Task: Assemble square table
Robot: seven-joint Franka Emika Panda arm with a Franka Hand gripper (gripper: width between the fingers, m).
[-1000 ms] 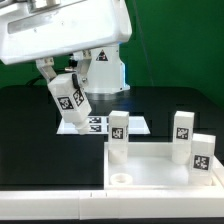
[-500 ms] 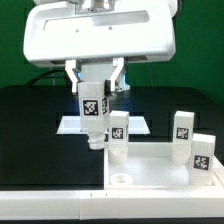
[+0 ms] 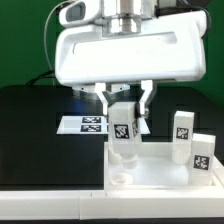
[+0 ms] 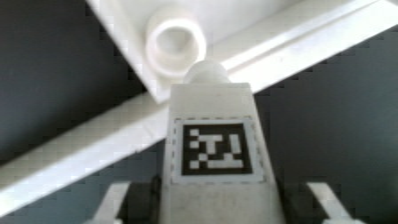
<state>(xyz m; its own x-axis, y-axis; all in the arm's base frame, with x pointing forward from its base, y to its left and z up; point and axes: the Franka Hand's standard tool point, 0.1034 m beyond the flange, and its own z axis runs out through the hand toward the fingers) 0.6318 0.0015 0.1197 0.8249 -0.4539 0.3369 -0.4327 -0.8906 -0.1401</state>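
I should release the white leg from my gripper standing upright in the round socket at the tabletop's near corner (image 4: 175, 41).
My gripper (image 3: 129, 108) is shut on a white leg (image 3: 122, 130) with a black-and-white tag, held nearly upright over the near left part of the white square tabletop (image 3: 150, 186). The leg's lower end hangs just above the tray floor, behind the round near-left corner socket (image 3: 121, 178). In the wrist view the gripper (image 4: 222, 208) has the tagged leg (image 4: 217, 150) between its fingers (image 4: 121, 200), with its tip pointing at a round socket (image 4: 175, 40) by the raised rim (image 4: 302, 50). The leg that stood at the far left corner is hidden behind the held one.
Two more tagged legs (image 3: 182, 125) (image 3: 202, 150) stand at the tabletop's right side in the exterior view. The marker board (image 3: 85, 123) lies on the black table behind the tray. A long white bar (image 3: 50, 197) runs along the front edge.
My gripper has carried the leg from the exterior view's left, above the marker board, rightward and down over the tabletop. The leg has turned from tilted to nearly upright.
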